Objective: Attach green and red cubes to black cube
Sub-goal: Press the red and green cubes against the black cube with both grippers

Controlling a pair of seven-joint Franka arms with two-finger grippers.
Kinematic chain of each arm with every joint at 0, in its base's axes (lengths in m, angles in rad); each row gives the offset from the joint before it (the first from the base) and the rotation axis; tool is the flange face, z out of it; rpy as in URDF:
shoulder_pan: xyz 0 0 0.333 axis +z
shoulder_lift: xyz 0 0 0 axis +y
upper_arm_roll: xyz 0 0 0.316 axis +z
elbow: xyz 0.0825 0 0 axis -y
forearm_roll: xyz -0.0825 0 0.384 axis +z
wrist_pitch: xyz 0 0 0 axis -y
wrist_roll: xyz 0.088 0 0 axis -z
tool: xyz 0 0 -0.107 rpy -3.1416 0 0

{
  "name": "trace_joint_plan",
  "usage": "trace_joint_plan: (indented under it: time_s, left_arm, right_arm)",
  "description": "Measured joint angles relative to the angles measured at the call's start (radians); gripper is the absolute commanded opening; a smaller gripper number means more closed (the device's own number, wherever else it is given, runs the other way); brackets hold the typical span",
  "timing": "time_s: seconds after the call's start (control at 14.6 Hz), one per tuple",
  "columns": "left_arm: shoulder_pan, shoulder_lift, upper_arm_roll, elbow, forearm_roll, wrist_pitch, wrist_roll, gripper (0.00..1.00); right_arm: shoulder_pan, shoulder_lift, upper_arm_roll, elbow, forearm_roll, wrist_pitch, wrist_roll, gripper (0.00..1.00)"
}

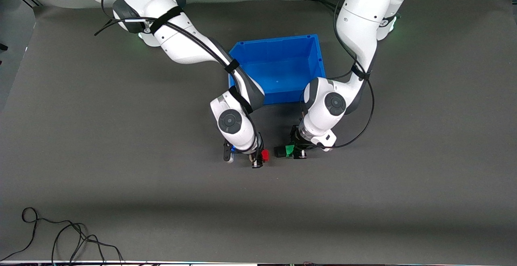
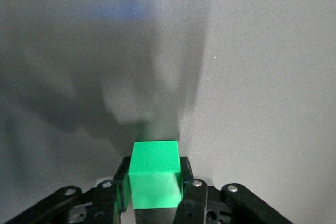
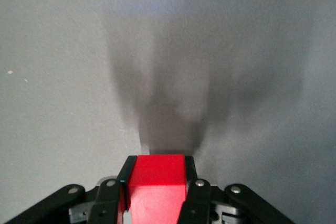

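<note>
I should release the green cube with my left gripper a cube's width from the red cube (image 1: 283,157), with the black cube bridging them. The green cube is low over the mat now.
My left gripper (image 1: 296,153) is shut on the bright green cube (image 1: 289,150), low over the mat in front of the blue bin. In the left wrist view the green cube (image 2: 154,174) sits between the fingers (image 2: 193,195). The black cube (image 1: 280,151) sits tight against the green cube, on the side toward the right arm's end. My right gripper (image 1: 258,159) is shut on the bright red cube (image 1: 265,155), which also shows in the right wrist view (image 3: 156,182). A small gap separates the red cube from the black cube.
The blue bin (image 1: 278,43) stands open farther from the front camera than both grippers, with the right arm reaching over its corner. Loose black cables (image 1: 60,237) lie near the table's front edge at the right arm's end.
</note>
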Motion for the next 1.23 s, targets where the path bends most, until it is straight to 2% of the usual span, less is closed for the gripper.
trace_joint_plan:
  time_s: [0.41,0.89,0.96,1.03,1.1,1.17,1.23]
  left_arm:
    - [-0.035,0.005,0.020,0.007,0.004,0.000,-0.058,0.27]
    - [-0.052,0.052,0.034,0.080,0.006,0.000,-0.081,0.30]
    - [-0.057,0.057,0.041,0.088,0.006,0.000,-0.086,0.33]
    - [-0.063,0.062,0.048,0.094,0.007,0.000,-0.092,0.46]
    - [-0.069,0.064,0.054,0.096,0.007,0.000,-0.094,0.96]
    - [-0.073,0.067,0.056,0.099,0.009,0.000,-0.096,1.00]
    - [-0.076,0.072,0.057,0.103,0.020,0.000,-0.097,1.00]
  right_arm:
    - [0.002,0.010,-0.001,0.006,0.000,0.004,0.001,0.00]
    - [0.007,0.023,-0.002,0.006,-0.004,0.015,0.001,0.00]
    - [0.007,0.023,-0.002,0.007,-0.005,0.016,0.001,0.00]
    - [0.007,0.023,-0.002,0.007,-0.005,0.016,0.001,0.00]
    - [0.007,0.023,-0.003,0.007,-0.006,0.016,0.001,0.07]
    - [0.006,0.024,-0.004,0.007,-0.006,0.018,0.001,0.53]
    - [0.006,0.024,-0.004,0.007,-0.006,0.021,0.001,0.90]
